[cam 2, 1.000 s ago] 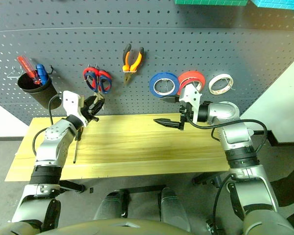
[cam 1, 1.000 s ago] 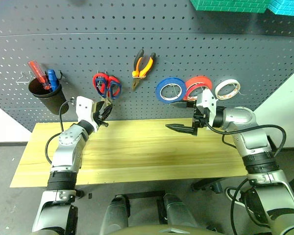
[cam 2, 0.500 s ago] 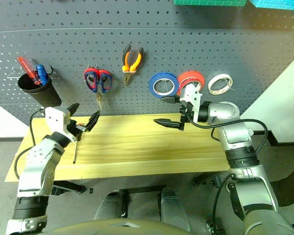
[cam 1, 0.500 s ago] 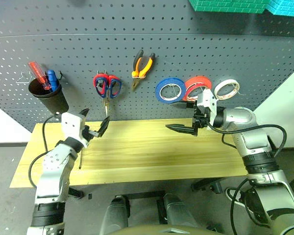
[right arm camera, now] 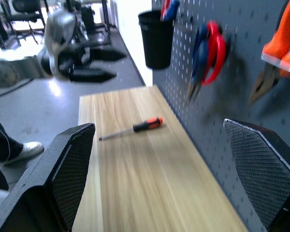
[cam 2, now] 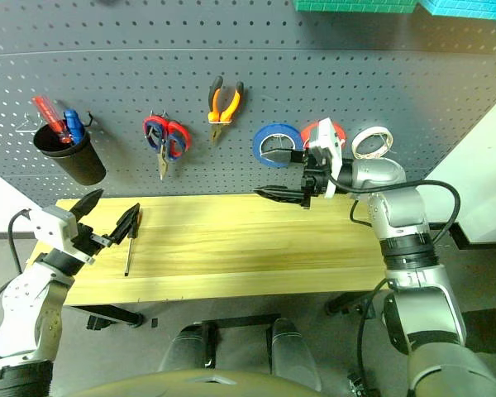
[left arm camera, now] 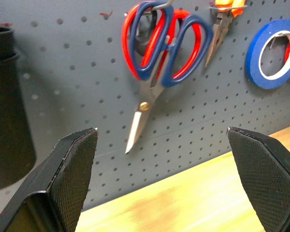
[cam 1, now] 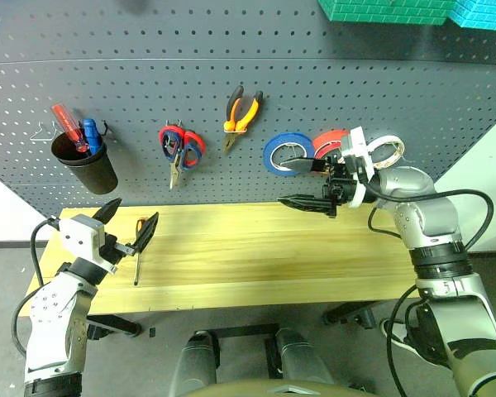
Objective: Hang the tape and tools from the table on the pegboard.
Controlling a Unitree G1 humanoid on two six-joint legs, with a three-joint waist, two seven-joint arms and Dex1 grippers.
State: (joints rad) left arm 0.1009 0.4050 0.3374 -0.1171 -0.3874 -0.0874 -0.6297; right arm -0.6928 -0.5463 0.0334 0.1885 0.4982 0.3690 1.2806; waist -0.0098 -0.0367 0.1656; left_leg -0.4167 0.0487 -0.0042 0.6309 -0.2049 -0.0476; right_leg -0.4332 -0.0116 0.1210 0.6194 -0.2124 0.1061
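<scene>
Next, I close my left gripper on the end of the screwdriver's handle [cam 1: 139, 251], where its metal rod begins, as it lies on the table.
A dark grey pegboard [cam 1: 231, 74] stands behind the wooden table [cam 1: 273, 256]. On its hooks hang red-and-blue-handled scissors [cam 1: 180, 149], tilted, orange-and-black pliers [cam 1: 241, 114] and the red tape [cam 1: 329, 141], which my right gripper partly hides. A screwdriver [cam 1: 138, 248] with a black-and-orange handle lies on the table's left part. My left gripper [cam 1: 134, 217] is open and empty in the air, well higher than the screwdriver and well clear of the scissors [left arm camera: 159, 53]. My right gripper [cam 1: 283, 182] is open and empty, level, in front of the tape rolls and pointing left along the board.
A wide blue roll [cam 1: 285, 153] and a white roll [cam 1: 384, 150] flank the red tape. A black cup [cam 1: 87, 164] at the board's left holds a red and a blue screwdriver. Green and teal boxes [cam 1: 388, 8] sit above the board.
My left gripper opened, let go of the scissors' blades and drew back to the left over the table's left part. The scissors now hang tilted. My right gripper rose slightly.
</scene>
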